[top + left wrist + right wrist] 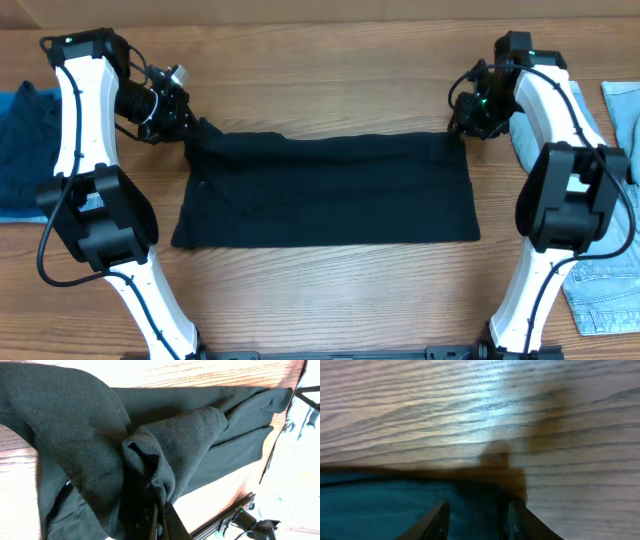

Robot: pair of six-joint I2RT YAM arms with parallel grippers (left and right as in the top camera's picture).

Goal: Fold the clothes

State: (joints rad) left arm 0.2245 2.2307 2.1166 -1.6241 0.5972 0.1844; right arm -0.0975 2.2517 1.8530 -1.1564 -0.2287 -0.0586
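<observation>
My left gripper is going to let go of the bunched fold on the black garment's far corner [204, 163], over toward the dark blue garment.
A black garment [325, 190] lies spread as a wide rectangle in the middle of the wooden table. My left gripper [193, 125] is at its far left corner, shut on a bunched fold of the black cloth [150, 460]; the jaws [161, 522] pinch the fabric between them. My right gripper [462, 122] is at the far right corner. Its fingers [477, 520] stand apart, low over the garment's edge [380, 505], with cloth under and between them but not pinched.
A dark blue garment [22, 140] lies at the table's left edge. Light blue jeans [605, 280] lie at the right edge, with another light blue cloth [625, 105] further back. Both arm bases stand at the near edge.
</observation>
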